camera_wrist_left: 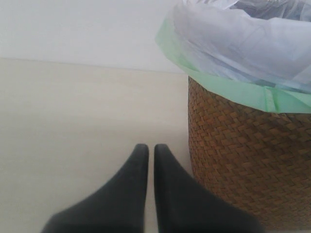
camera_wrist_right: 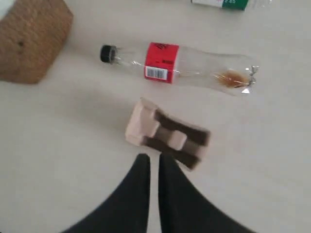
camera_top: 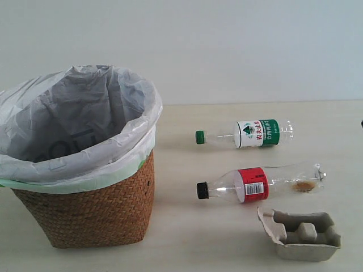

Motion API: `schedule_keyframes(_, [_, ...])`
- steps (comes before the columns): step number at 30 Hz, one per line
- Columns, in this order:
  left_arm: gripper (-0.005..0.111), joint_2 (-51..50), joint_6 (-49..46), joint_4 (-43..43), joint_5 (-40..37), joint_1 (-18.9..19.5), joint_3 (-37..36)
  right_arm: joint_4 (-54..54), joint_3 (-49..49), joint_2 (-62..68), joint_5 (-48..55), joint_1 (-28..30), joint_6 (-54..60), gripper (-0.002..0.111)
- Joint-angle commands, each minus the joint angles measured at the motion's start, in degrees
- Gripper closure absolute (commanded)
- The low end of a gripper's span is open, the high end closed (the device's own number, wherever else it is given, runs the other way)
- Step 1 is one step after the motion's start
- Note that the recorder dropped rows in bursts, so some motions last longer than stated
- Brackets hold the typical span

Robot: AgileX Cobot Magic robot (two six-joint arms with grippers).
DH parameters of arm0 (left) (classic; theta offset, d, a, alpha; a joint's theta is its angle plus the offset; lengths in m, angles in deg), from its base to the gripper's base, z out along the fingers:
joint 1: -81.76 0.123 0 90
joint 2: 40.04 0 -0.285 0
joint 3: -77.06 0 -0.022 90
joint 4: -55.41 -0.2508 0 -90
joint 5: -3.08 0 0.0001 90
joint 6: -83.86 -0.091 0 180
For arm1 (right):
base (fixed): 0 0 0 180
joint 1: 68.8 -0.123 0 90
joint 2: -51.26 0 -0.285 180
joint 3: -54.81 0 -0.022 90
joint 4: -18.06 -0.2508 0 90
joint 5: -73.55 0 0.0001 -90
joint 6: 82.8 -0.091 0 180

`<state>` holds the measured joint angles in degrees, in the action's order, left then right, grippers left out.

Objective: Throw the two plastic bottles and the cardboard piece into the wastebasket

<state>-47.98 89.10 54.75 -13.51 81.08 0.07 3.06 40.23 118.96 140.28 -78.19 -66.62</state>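
Observation:
The cardboard piece is next for my right gripper, which should close across the middle of its long sides [camera_top: 307, 233] [camera_wrist_right: 177, 140], next to the raised bump in the centre.
The wicker wastebasket [camera_top: 91, 212] with its white bag stands at the left of the table. Two clear bottles lie on their sides to its right: the green-capped one [camera_top: 249, 134] farther back, the black-capped one with the red label [camera_top: 258, 183] nearer. The grey-beige cardboard piece [camera_top: 300, 232] sits in front of them. Only a small dark tip, likely of my right gripper, shows at the right edge of the exterior view. My left gripper [camera_wrist_left: 146, 150] is shut and empty, low over the table beside the wastebasket [camera_wrist_left: 248, 160]. My right gripper [camera_wrist_right: 150, 161] is shut and empty, still well up and to the right of the cardboard piece [camera_wrist_right: 165, 133], with the red-label bottle [camera_wrist_right: 180, 68] beyond it.
A pale wall rises behind the light wooden table [camera_top: 187, 238]. A brown residue lies inside the red-label bottle near its base [camera_top: 302, 186]. Part of the green-label bottle [camera_wrist_right: 223, 4] shows at the edge of the right wrist view.

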Motion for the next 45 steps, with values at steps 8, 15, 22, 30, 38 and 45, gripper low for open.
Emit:
schedule_keyframes(8, [0.103,0.1,0.3,-0.3,0.3,0.1,-0.2,4.7,7.0,16.3,3.2,0.2,22.0,0.063])
schedule_keyframes(15, [0.103,0.1,0.3,-0.3,0.3,0.1,-0.2,3.7,7.0,24.8,3.2,-2.4,29.3,0.034])
schedule_keyframes(22, [0.103,0.1,0.3,-0.3,0.3,0.1,-0.2,11.7,7.0,31.0,3.2,-9.3,30.1,0.034])
schedule_keyframes(30, [0.103,0.1,0.3,-0.3,0.3,0.1,-0.2,17.1,6.9,32.6,3.2,-11.3,31.1,0.034])
schedule_keyframes(38, [0.103,0.1,0.3,-0.3,0.3,0.1,-0.2,17.1,6.9,32.7,3.2,-11.7,33.6,0.034])
schedule_keyframes(45, [0.103,0.1,0.3,-0.3,0.3,0.1,-0.2,17.1,0.2,32.7,-1.7,-11.7,33.5,0.043])
